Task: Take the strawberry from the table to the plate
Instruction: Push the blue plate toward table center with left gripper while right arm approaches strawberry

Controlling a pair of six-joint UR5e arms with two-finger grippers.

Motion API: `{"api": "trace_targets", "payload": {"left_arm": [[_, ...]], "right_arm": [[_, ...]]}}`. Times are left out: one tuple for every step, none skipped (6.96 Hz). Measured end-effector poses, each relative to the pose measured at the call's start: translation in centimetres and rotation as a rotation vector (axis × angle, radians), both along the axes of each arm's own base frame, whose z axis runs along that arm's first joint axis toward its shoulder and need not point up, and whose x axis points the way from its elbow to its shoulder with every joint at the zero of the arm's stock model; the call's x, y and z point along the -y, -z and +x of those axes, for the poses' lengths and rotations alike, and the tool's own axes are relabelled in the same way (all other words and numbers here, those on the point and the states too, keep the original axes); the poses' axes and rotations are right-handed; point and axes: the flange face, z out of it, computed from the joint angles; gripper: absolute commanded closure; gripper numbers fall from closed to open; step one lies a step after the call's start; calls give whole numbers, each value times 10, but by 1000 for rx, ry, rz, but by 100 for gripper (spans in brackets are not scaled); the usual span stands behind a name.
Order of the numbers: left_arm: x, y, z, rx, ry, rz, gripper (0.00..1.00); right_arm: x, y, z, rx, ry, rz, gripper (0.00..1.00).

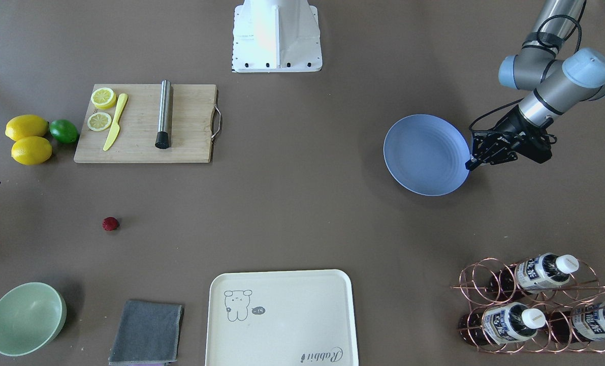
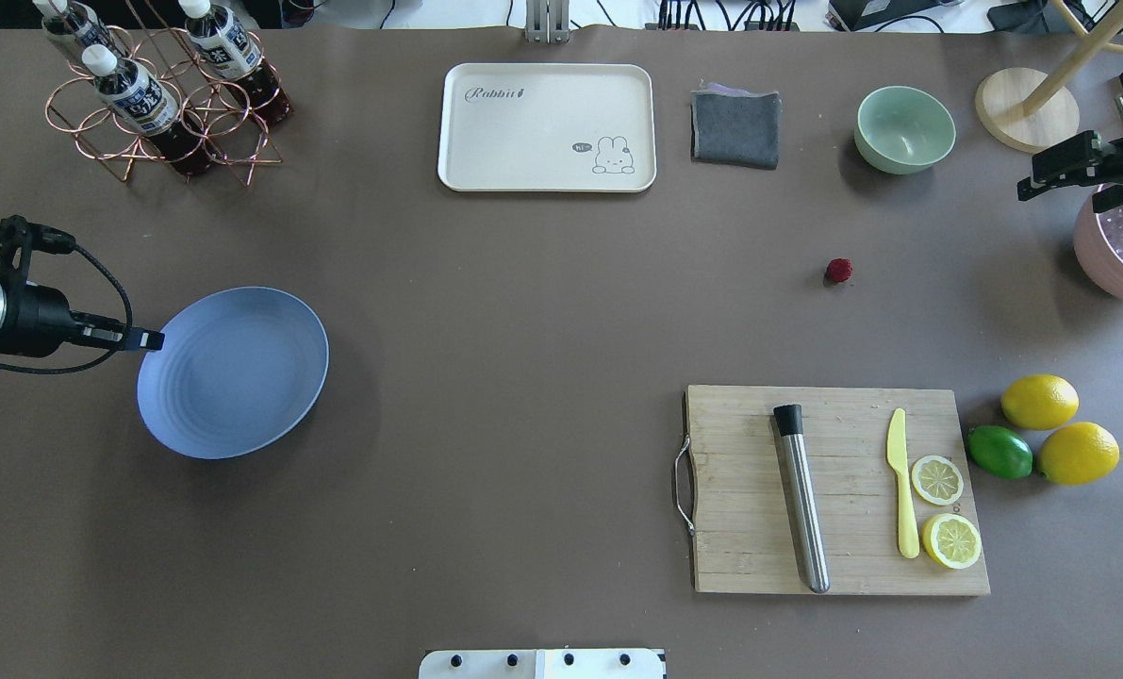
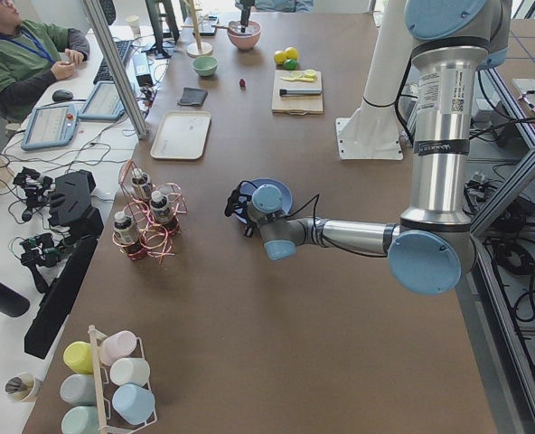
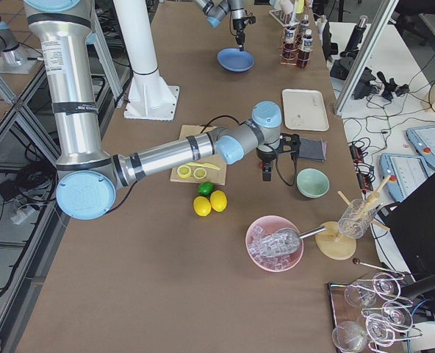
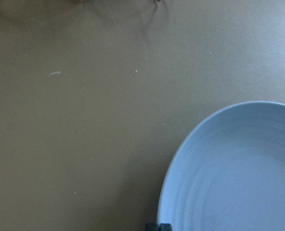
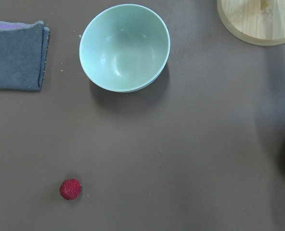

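My right gripper needs to close next on the sides of the strawberry (image 1: 110, 223) (image 6: 70, 189), which lies by itself between the cutting board and the green bowl.
The strawberry (image 1: 110, 223) (image 2: 838, 271) is a tiny dark-red berry lying alone on the brown table (image 2: 523, 311). It also shows low left in the right wrist view (image 6: 71, 189). The blue-grey plate (image 2: 233, 372) (image 1: 424, 152) (image 5: 239, 173) lies far across the table. My left gripper (image 2: 153, 339) (image 1: 470, 164) is shut on the plate's rim. My right gripper (image 2: 1032, 184) (image 4: 265, 173) hangs above the table, beyond the strawberry and nearer the robot's right end. Its fingers do not show in its wrist view, but they are wide open.
A wooden cutting board (image 2: 834, 490) carries a steel rod, a yellow knife and lemon slices, with lemons (image 2: 1039, 401) and a lime (image 2: 999, 452) beside it. A green bowl (image 2: 904, 129), grey cloth (image 2: 735, 127), cream tray (image 2: 547, 127), bottle rack (image 2: 160, 104) and pink ice bowl (image 2: 1122, 255) line the edges.
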Motion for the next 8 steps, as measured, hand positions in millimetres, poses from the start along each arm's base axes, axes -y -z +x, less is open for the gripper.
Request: {"api": "trace_targets", "payload": {"left_arm": [[18, 25, -1, -33, -5, -36, 100], [36, 57, 5, -61, 6, -75, 100], [52, 90, 14, -74, 24, -103, 100], [62, 124, 25, -72, 55, -123, 100], [63, 159, 43, -57, 91, -141, 100], [54, 196, 73, -30, 124, -158, 100], [42, 234, 106, -3, 157, -173, 100], [28, 262, 137, 9, 185, -185, 100]], "right_arm": [[2, 3, -1, 1, -1, 4, 0], [5, 7, -3, 0, -1, 8, 0], [9, 13, -8, 0, -1, 14, 0], [13, 24, -22, 3, -7, 12, 0], [18, 38, -43, 5, -17, 3, 0], [23, 52, -69, 8, -21, -4, 0], [27, 63, -92, 11, -23, -13, 0], [30, 69, -114, 2, -23, -10, 0]]}}
